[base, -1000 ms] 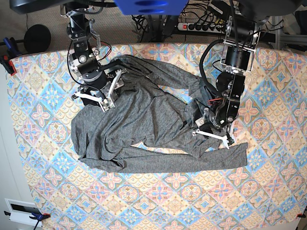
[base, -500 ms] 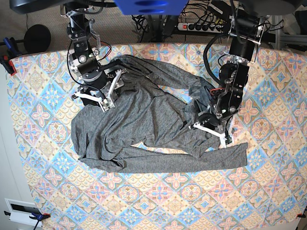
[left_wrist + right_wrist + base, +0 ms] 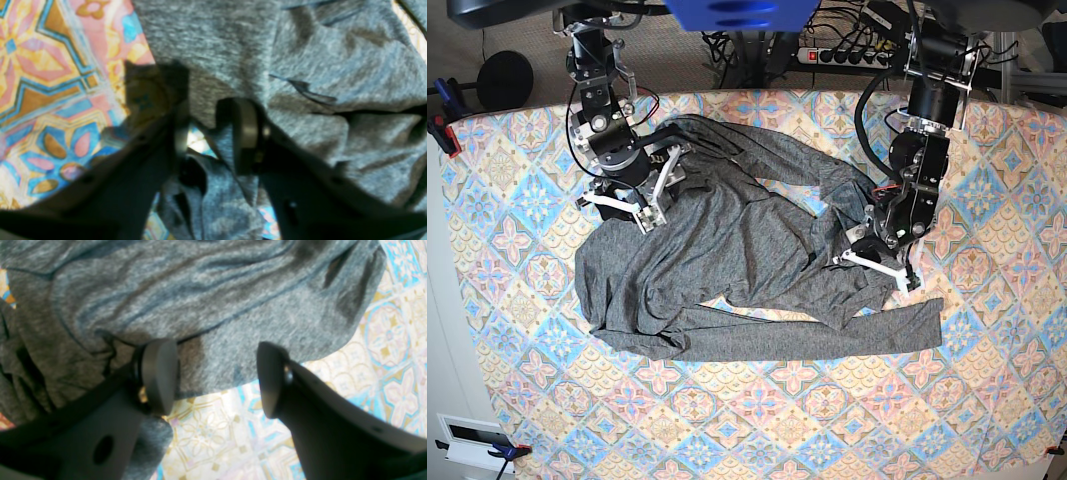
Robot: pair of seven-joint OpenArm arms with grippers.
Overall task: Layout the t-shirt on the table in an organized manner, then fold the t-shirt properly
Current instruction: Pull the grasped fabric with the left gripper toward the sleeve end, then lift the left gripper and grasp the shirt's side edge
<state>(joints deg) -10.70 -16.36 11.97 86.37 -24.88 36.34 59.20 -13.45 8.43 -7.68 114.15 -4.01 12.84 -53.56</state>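
Note:
The side of the t-shirt lies bunched with a fold loose beneath my left gripper, so next I grip that fold [image 3: 208,104] and pull it away from the middle of the t-shirt.
The dark grey t-shirt [image 3: 727,260] lies crumpled on the patterned table [image 3: 527,400], with one long sleeve stretched along its near edge. My left gripper [image 3: 877,265] hovers at the shirt's right side. In the left wrist view its fingers [image 3: 245,133] stand a little apart, and the t-shirt [image 3: 333,66] lies on the table beneath the empty gap of the left gripper [image 3: 213,140]. My right gripper [image 3: 632,205] is part open over the shirt's upper left part. In the right wrist view the right gripper [image 3: 215,380] straddles the t-shirt's [image 3: 200,290] hem above the table [image 3: 383,340].
A power strip with cables [image 3: 847,55] lies behind the table's far edge. Clamps [image 3: 447,135] hold the cloth at the left edge. A small white device [image 3: 472,440] sits off the near left corner, and a black round object [image 3: 505,78] is on the floor at the far left.
The left gripper has pulled back from the shirt's right edge toward the far side, and its jaws narrowed, then parted again. The right arm has stayed put.

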